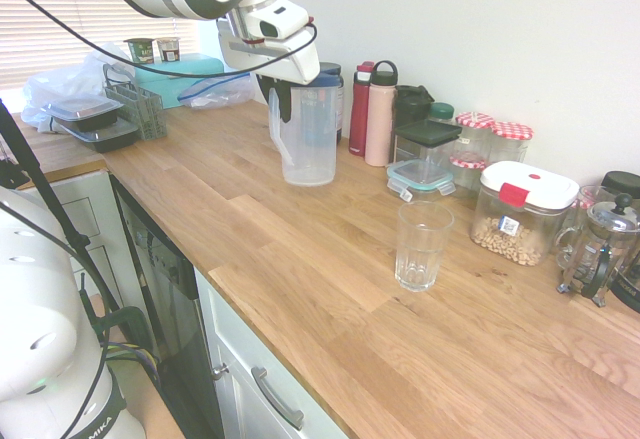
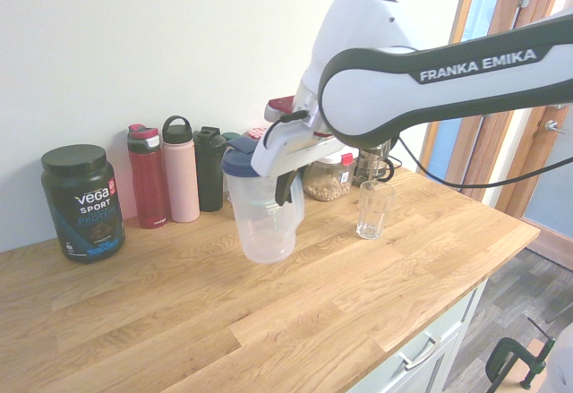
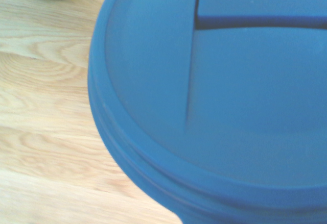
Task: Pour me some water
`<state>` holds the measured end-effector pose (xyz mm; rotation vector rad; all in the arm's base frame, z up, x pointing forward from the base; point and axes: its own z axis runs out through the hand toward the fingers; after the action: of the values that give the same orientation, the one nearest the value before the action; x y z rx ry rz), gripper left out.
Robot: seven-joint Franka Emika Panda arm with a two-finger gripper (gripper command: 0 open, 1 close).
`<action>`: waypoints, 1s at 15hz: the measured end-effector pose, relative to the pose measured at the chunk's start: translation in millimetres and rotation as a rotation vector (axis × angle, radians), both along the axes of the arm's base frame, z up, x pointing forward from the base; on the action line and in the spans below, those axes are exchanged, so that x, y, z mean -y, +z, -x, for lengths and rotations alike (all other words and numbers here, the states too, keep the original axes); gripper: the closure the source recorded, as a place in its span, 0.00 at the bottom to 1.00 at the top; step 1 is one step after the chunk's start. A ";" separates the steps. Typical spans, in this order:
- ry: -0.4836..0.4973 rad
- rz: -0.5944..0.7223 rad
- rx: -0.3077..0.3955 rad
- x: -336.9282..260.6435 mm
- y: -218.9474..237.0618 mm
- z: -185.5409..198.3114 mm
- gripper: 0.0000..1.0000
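Next, I move the pitcher, now upright at the counter's middle, to the bare wood (image 2: 252,288) between the pink bottle and the front edge of the counter, and let go of it there with my gripper.
A clear plastic water pitcher (image 1: 308,139) (image 2: 265,223) with a dark blue lid (image 3: 230,106) is held upright at the middle of the wooden counter, with no water in it. My gripper (image 1: 281,96) (image 2: 285,187) comes down from above and is shut on the pitcher's handle. Whether the pitcher's base touches the counter I cannot tell. An empty clear drinking glass (image 1: 421,245) (image 2: 374,209) stands on the counter, apart from the pitcher. The lid fills most of the wrist view.
Red (image 2: 148,178), pink (image 2: 180,171) and black bottles stand along the wall behind the pitcher, beside a black protein tub (image 2: 82,203). Food containers (image 1: 522,211), jars and a French press (image 1: 600,249) line the wall past the glass. The counter's front edge (image 1: 230,309) is near.
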<state>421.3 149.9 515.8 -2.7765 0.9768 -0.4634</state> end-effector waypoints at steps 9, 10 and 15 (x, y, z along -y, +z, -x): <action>-0.061 -0.051 -0.003 -16.6 -42.3 8.4 1.00; -0.065 -0.058 0.007 -18.7 -47.8 11.0 1.00; -0.095 -0.082 0.036 -25.1 -64.0 25.5 0.00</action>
<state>395.8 175.0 451.8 -2.6487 1.0977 -0.4740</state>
